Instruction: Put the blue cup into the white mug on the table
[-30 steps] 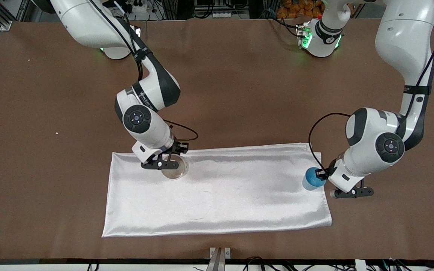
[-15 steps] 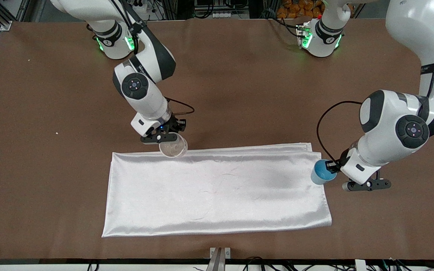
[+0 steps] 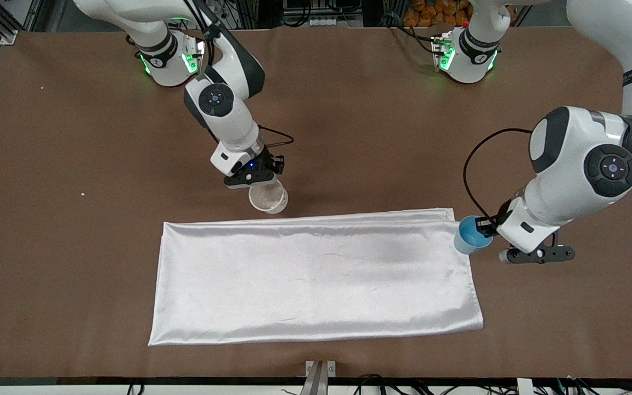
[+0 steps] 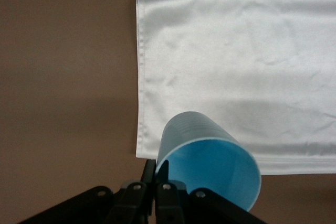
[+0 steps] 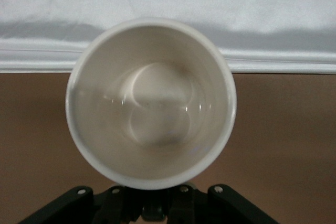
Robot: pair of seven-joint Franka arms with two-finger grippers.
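Observation:
My right gripper is going to let go of the white mug on the brown table [image 3: 282, 207] beside the white cloth's edge that faces the robots. The mug is still in the air over the table.
The blue cup [image 3: 470, 236] hangs tilted over the corner of the white cloth at the left arm's end. My left gripper [image 3: 481, 227] is shut on its rim. In the left wrist view the left gripper [image 4: 158, 170] pinches the wall of the blue cup [image 4: 207, 156], one finger inside and one outside. The white mug [image 3: 267, 198] is in the air over the brown table [image 3: 360, 131], just off the cloth's edge on the robots' side. My right gripper [image 3: 261, 182] is shut on it. In the right wrist view the white mug [image 5: 150, 100] shows empty, and its rim hides the right gripper's [image 5: 152, 196] grip and the handle.
A shiny white cloth [image 3: 316, 274] lies flat across the middle of the table, nearer the front camera than the mug. It also appears as the cloth [image 4: 236, 61] under the blue cup and as the cloth [image 5: 168, 3] past the mug. Bare brown tabletop surrounds it.
The right gripper has lowered the mug slightly and carried it toward the robots' bases. The left gripper has risen with the blue cup, shifting slightly toward the left arm's end.

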